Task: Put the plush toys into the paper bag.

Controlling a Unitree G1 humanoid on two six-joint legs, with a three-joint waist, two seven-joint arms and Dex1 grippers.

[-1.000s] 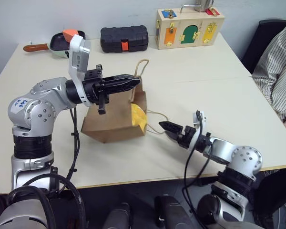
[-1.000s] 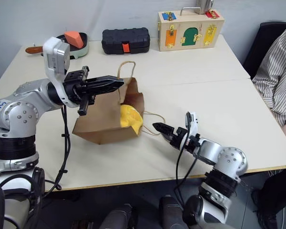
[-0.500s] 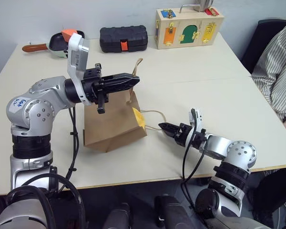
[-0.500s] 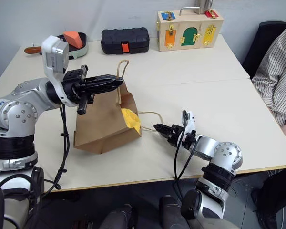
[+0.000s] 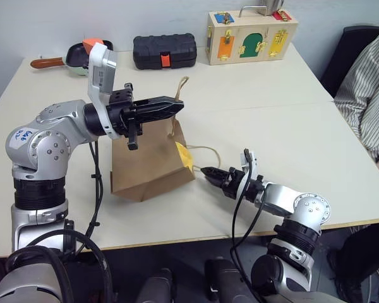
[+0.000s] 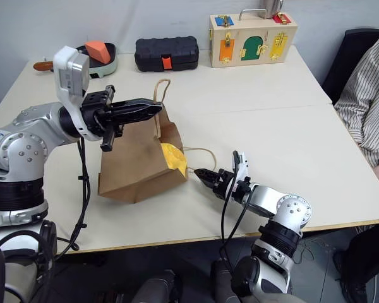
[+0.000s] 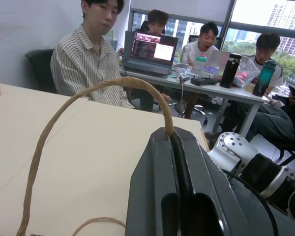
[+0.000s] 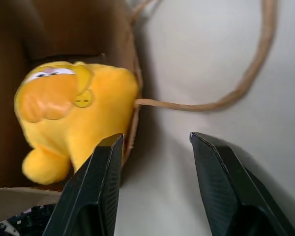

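My left gripper will let go of the paper bag once it has been set upright on the table [image 5: 191,172]; for now the bag is tipped on its side by my right gripper's fingertips.
The brown paper bag [image 5: 145,165] lies tilted on the table with its mouth toward my right side. My left gripper [image 5: 179,105] is shut on the bag's upper loop handle [image 7: 96,91] and holds that side up. A yellow plush toy [image 8: 73,118] sits just inside the bag's mouth [image 5: 184,156]. The bag's other handle [image 5: 205,150] lies loose on the table. My right gripper [image 5: 206,171] is low over the table, pointing at the bag's mouth, a short way from the toy. It is open, with nothing between its fingers [image 8: 96,191].
At the table's far edge stand a black case [image 5: 164,50], a wooden latch box [image 5: 251,35] and a pan [image 5: 76,58] with an orange wedge block. A person in a striped shirt [image 5: 369,82] sits at the right. Several people sit behind a desk in the left wrist view.
The bag has tipped more upright and the yellow toy sits deeper in its mouth. My right gripper has moved left, closer to the bag's mouth. The left gripper has kept still.
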